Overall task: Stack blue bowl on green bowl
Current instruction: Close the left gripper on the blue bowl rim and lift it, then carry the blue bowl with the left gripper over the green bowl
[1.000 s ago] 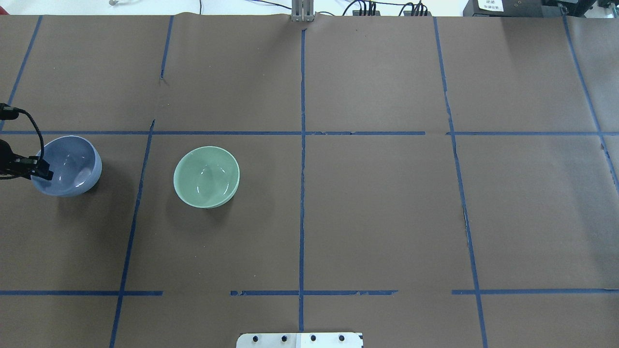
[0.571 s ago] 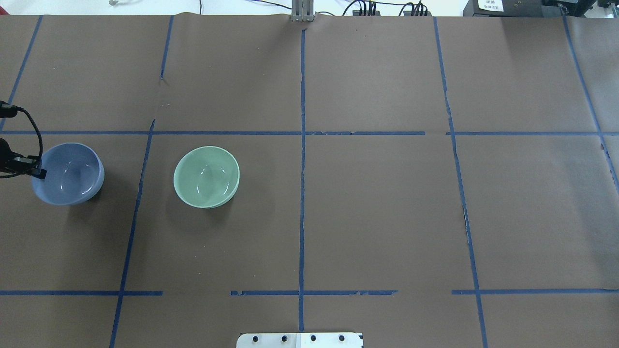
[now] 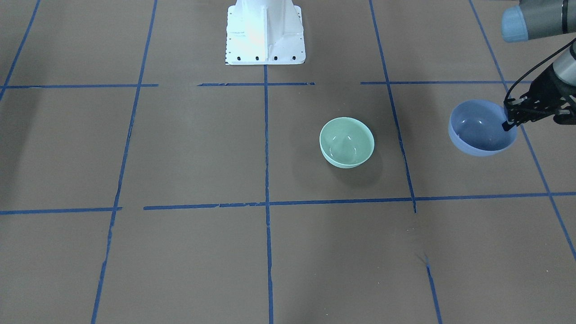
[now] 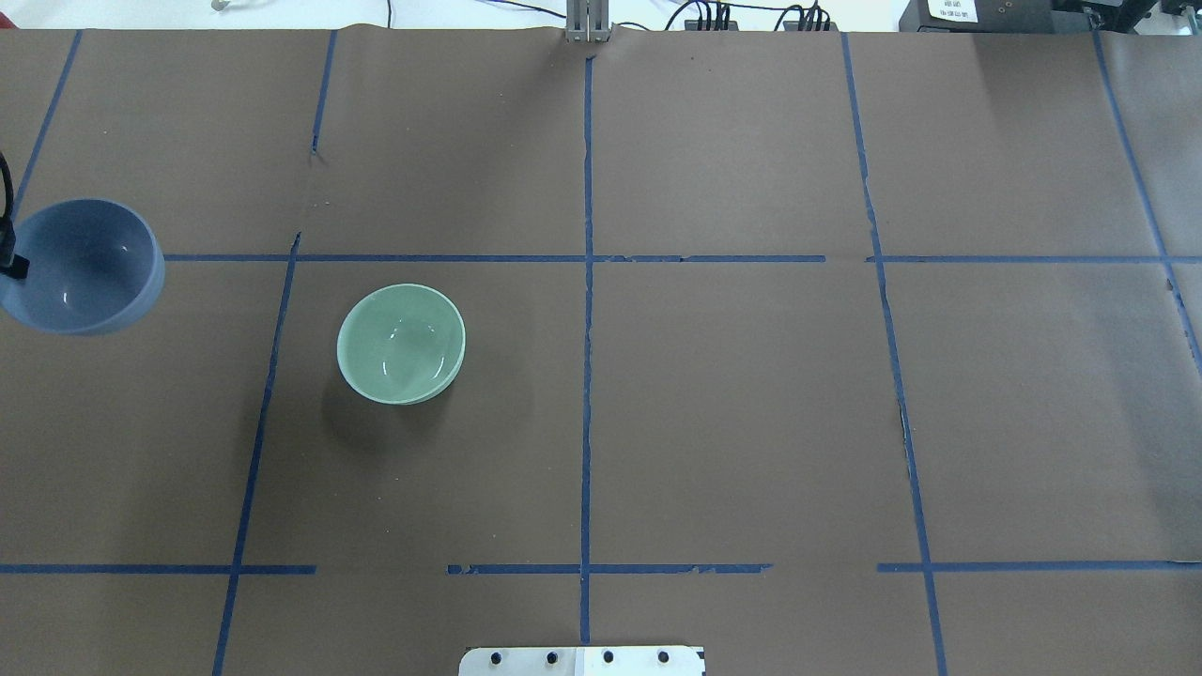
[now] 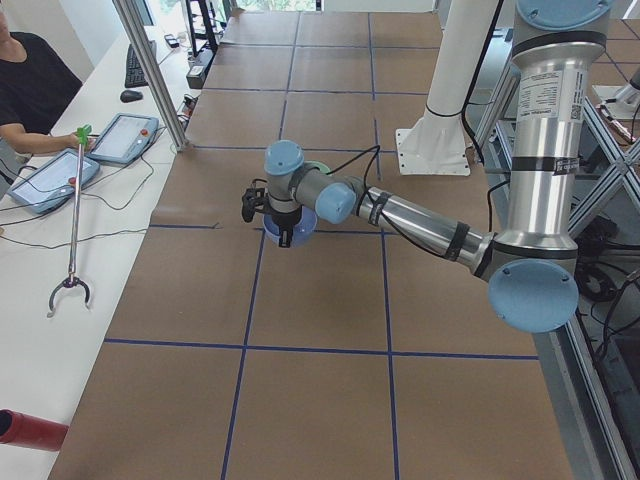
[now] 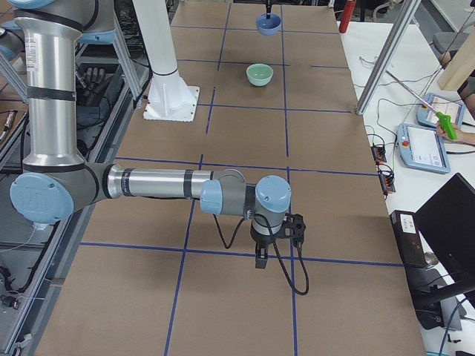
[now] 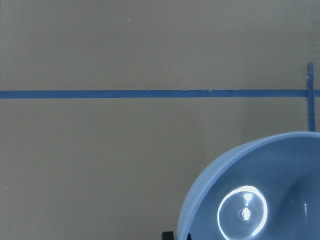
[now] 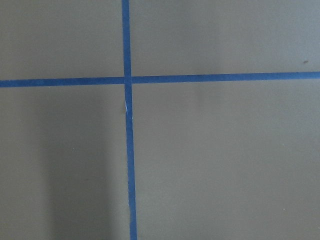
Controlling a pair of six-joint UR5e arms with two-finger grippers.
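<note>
My left gripper should release the blue bowl nested down inside the open hollow of the green bowl [image 3: 348, 141].
The blue bowl [image 4: 80, 266] hangs above the table at its far left, upright and held by its rim. It also shows in the front view [image 3: 481, 128] and fills the lower right of the left wrist view [image 7: 255, 195]. My left gripper [image 4: 13, 267] is shut on the bowl's outer rim [image 3: 507, 125]. The green bowl [image 4: 401, 344] stands upright on the brown paper, apart from the blue one and toward the table's middle [image 3: 347, 142]. My right gripper [image 6: 261, 256] hovers over bare table far from both bowls. It shows only in the exterior right view, so I cannot tell its state.
Blue tape lines [image 4: 587, 282] divide the brown paper into squares. The white robot base [image 3: 265, 31] stands at the table's near edge. An operators' bench with tablets [image 5: 50, 180] runs along the far side.
The blue bowl, held by my left gripper, has risen off the table and moved left and farther from the robot. The green bowl has not moved.
</note>
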